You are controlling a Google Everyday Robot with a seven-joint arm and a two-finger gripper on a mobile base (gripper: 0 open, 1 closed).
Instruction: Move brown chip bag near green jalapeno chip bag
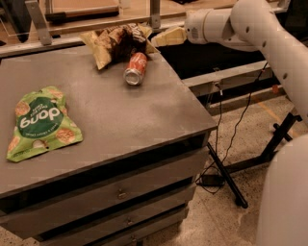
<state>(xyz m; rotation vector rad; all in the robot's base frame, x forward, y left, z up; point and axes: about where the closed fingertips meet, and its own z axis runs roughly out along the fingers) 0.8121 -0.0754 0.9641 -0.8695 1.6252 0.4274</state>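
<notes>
The robot's gripper needs to close on the end of the brown chip bag (140, 34) behind the red soda can.
The brown chip bag (115, 44), wrinkly dark brown with pale tan ends, lies at the far edge of the grey cabinet top (110, 110). The green jalapeno chip bag (41, 122) lies flat near the left front of the top, far from the brown bag. My gripper (166, 38), with pale tan fingers on a white arm, reaches in from the right. It is just right of the brown bag, near its right end, at the far right corner of the top.
A red soda can (135, 68) lies on its side just in front of the brown bag. A metal rail with posts (154, 14) runs behind the top. Drawers are below. Right of the cabinet are a black stand leg (226, 180) and cables on the floor.
</notes>
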